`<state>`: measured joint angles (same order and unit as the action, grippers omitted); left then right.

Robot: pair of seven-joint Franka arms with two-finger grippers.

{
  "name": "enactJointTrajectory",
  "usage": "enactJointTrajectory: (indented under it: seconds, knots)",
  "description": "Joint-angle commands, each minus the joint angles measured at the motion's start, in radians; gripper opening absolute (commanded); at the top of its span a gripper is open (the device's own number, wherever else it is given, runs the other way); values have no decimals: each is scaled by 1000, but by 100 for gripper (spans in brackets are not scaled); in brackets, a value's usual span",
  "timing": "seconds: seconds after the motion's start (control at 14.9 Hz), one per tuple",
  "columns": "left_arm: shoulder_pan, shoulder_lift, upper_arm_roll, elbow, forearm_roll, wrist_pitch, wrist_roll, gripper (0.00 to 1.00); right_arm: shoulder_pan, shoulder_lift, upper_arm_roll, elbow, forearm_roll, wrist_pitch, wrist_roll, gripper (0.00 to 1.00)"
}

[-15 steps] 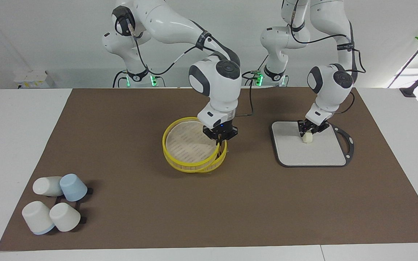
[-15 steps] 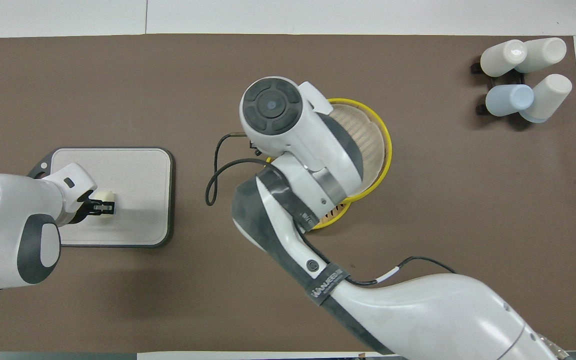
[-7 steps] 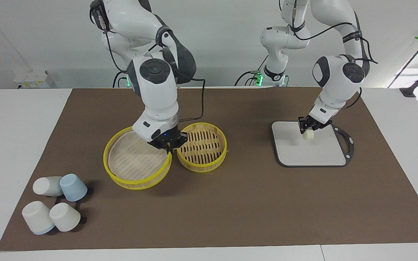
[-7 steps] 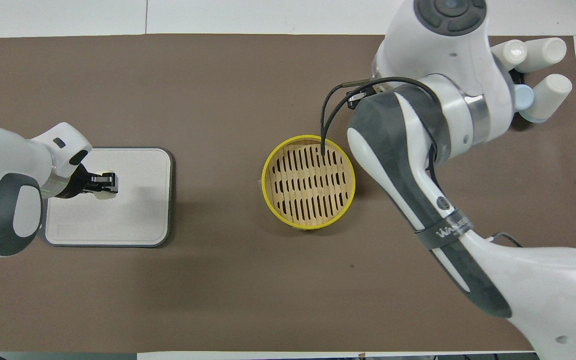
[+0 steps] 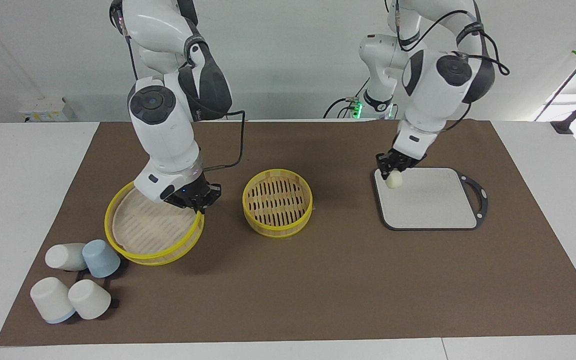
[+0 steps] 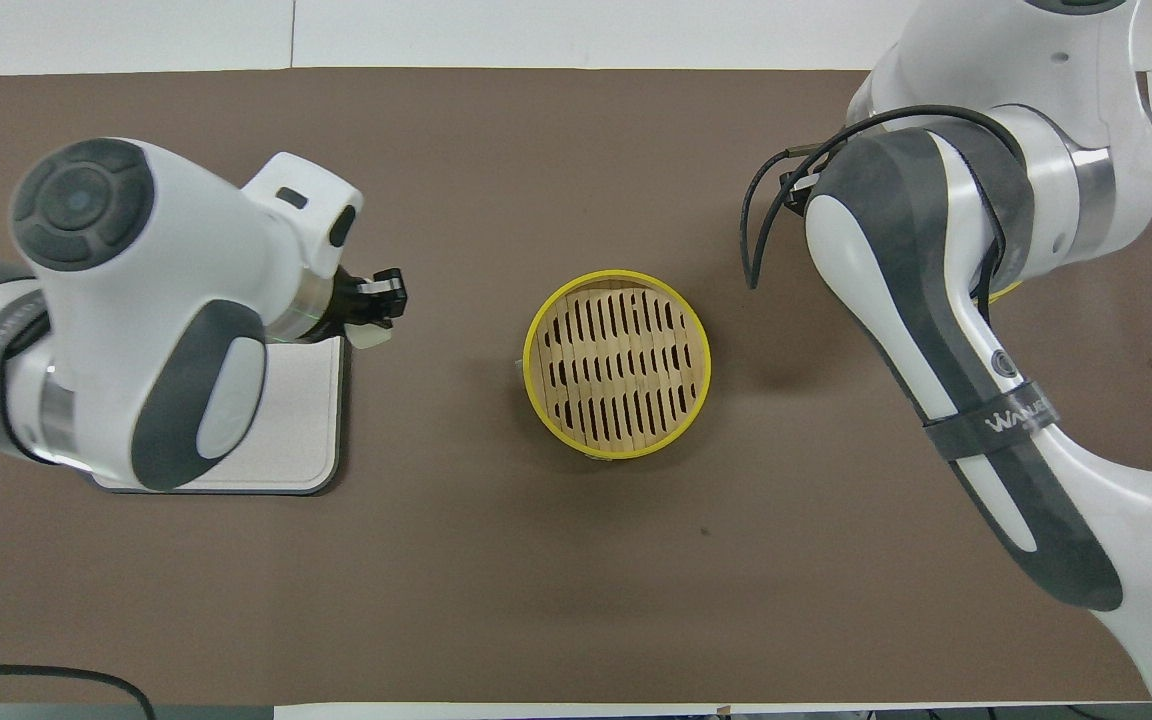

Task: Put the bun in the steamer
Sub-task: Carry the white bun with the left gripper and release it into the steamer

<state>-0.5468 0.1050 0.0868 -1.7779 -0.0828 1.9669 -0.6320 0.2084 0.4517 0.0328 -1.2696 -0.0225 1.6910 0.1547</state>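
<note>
The robot's left gripper will release the bun on the slatted bottom near the middle of the yellow-rimmed steamer (image 6: 626,374). The bun still hangs over the grey board's edge.
The bun (image 5: 393,180) is a small cream block held in my shut left gripper (image 5: 391,171), up in the air over the edge of the grey board (image 5: 433,205) that faces the steamer. The steamer (image 5: 277,202) is a yellow-rimmed bamboo basket, open and empty, at the middle of the mat. My right gripper (image 5: 195,202) is shut on the rim of the steamer lid (image 5: 150,227) and holds it tilted over the mat beside the cups. In the overhead view the bun (image 6: 368,338) hangs under the left gripper (image 6: 376,315), apart from the steamer (image 6: 616,363).
Several white and pale-blue cups (image 5: 75,285) lie at the right arm's end of the table, farther from the robots than the lid. The board (image 6: 276,440) with a black handle lies at the left arm's end. The right arm hides the cups in the overhead view.
My right gripper lifted the lid off the steamer and carried it toward the cups. My left gripper raised the bun off the board and moved it toward the steamer.
</note>
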Motion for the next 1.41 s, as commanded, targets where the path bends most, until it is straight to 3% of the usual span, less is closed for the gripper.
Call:
enactJointTrajectory:
  seconds: [0.0,0.34,0.6,0.94,1.01,1.07,1.14,1.34]
  knots:
    - [-111,73,21,48,-28,79,-93,36,-23,-41,10,-51,9,2,-34,0]
    - [-249,133,19,-27,-28,286,-133,36,-23,-54,10,-86,10,12,-33,0]
    - [-347,277,24,-12,-18,394,-198,36,-24,-61,10,-102,10,24,-33,0]
    - [-351,326,22,-15,-17,445,-202,39,-27,-83,10,-154,12,100,-32,0]
    - [-349,326,22,-15,-17,445,-204,52,-27,-100,10,-189,12,137,-33,0]
    - [-351,324,22,-12,-17,442,-213,72,-27,-111,10,-212,12,157,-33,0]
    - [-351,324,22,-9,-17,431,-231,100,-27,-114,10,-220,12,160,-33,0]
    - [-338,289,22,-17,-17,365,-229,100,-27,-114,10,-220,13,165,-32,0]
